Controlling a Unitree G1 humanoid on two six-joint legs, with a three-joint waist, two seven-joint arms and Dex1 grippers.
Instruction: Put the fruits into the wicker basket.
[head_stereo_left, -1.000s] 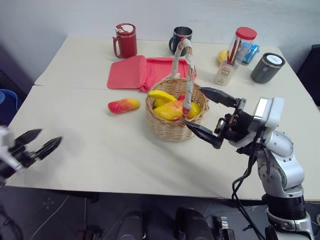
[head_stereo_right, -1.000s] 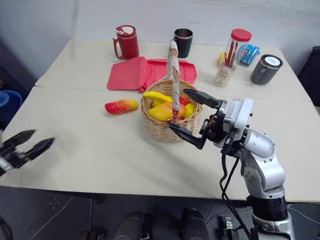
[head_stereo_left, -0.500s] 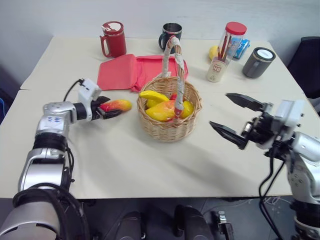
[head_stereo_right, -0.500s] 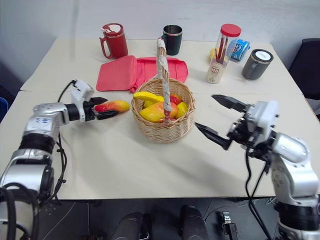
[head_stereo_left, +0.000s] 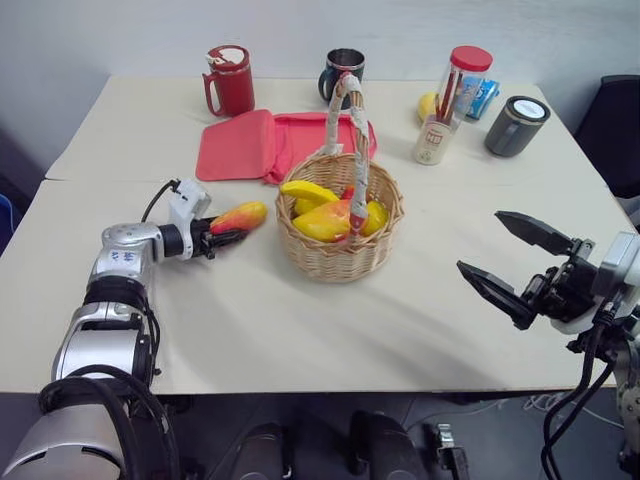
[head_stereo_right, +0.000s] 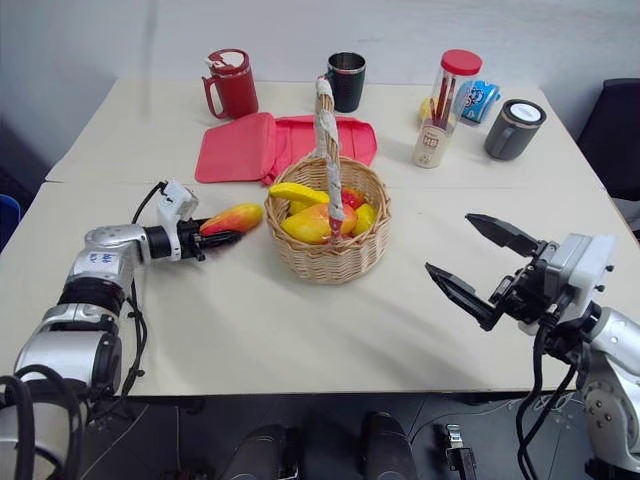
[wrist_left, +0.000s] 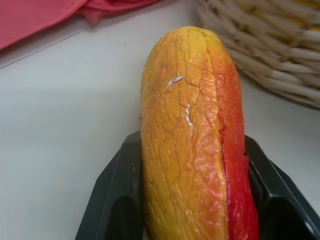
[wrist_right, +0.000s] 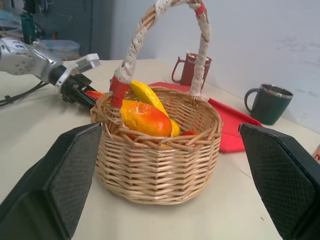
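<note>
The red-wrapped lower end (head_stereo_left: 357, 223) (wrist_right: 119, 92) of the wicker basket's handle, on the side nearest me, will be gripped by my right gripper.
The wicker basket (head_stereo_left: 341, 250) stands mid-table with a yellow banana (head_stereo_left: 306, 190) and a plump orange-yellow mango (head_stereo_left: 324, 222) inside, under its tall cloth-wrapped handle (head_stereo_left: 356, 112). Just left of the basket, my left gripper (head_stereo_left: 221, 236) is shut on the near end of a slimmer red-and-yellow mango (head_stereo_left: 241, 215). Its far tip points toward the basket wall. In the left wrist view that mango (wrist_left: 192, 145) sits tight between both black fingers (wrist_left: 117, 200). My right gripper (head_stereo_left: 480, 240) hovers open and holds nothing, well to the right of the basket (wrist_right: 160, 160).
Along the back of the table stand a red mug (head_stereo_left: 229, 80), a dark mug (head_stereo_left: 340, 72), a red-lidded clear jar (head_stereo_left: 462, 85), a blue can (head_stereo_left: 430, 142) and a grey canister (head_stereo_left: 515, 125). A flat red pouch (head_stereo_left: 262, 145) lies behind the basket.
My left arm swung in from the front left to the slim mango and closed its fingers on it. My right gripper drew back rightward from the basket, still open.
</note>
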